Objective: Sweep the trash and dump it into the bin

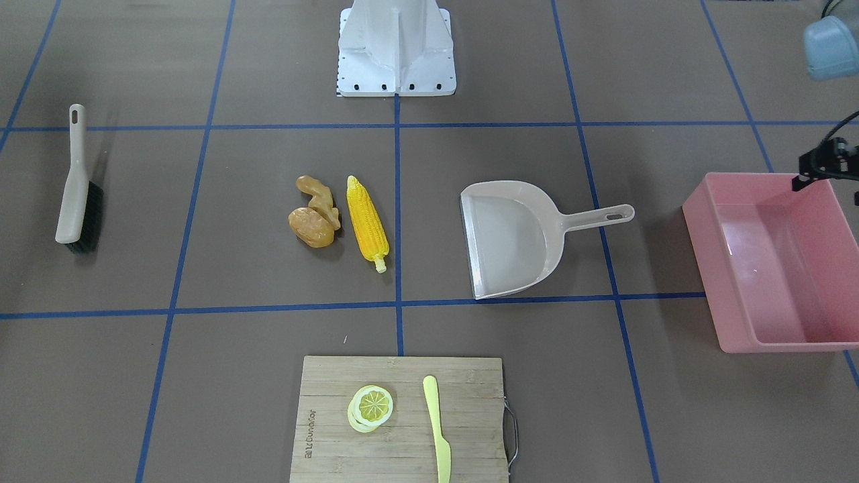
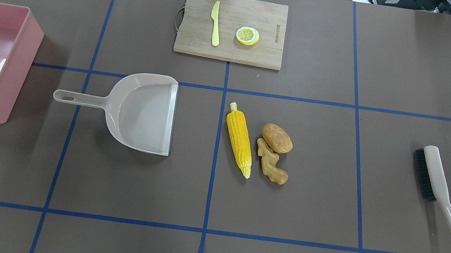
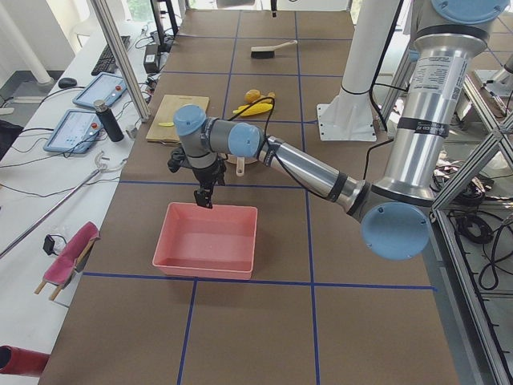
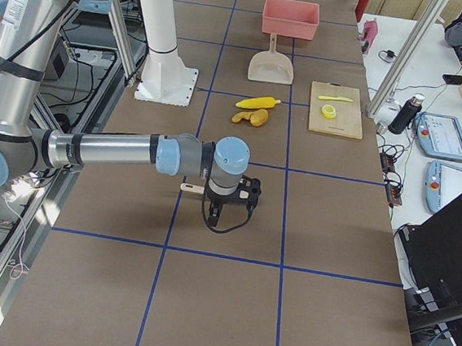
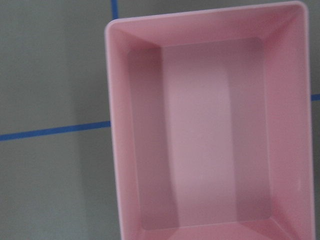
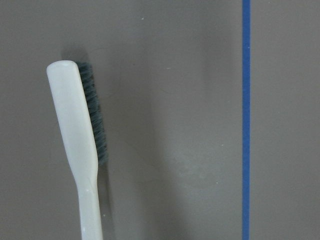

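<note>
The beige dustpan is next for my left gripper. It should go there and close near its handle's end [image 1: 615, 215], the part closest to the pink bin.
The trash lies mid-table: a yellow corn cob [image 2: 239, 140] [image 1: 366, 220], a tan potato lump [image 2: 277, 138] [image 1: 312, 227] and a knobbly ginger piece [image 2: 270, 164] [image 1: 317, 194], close together. The pink bin [image 2: 26, 70] [image 1: 718, 268] stands empty at the table's left end and fills the left wrist view [image 5: 112, 125]. My left gripper [image 3: 204, 196] hangs above the bin's edge; a black part of it shows in the front view [image 1: 815, 168]. My right gripper [image 4: 227, 218] hovers over the brush. Both are open.
A beige dustpan [image 2: 140, 111] [image 1: 510, 238] lies between bin and trash, mouth toward the corn. A beige brush [image 2: 439, 189] [image 1: 75, 194] [image 6: 75, 125] lies at the right end. A cutting board [image 2: 261, 53] at the far side holds a lemon slice [image 2: 247, 36] and a yellow-green knife [image 2: 215, 25].
</note>
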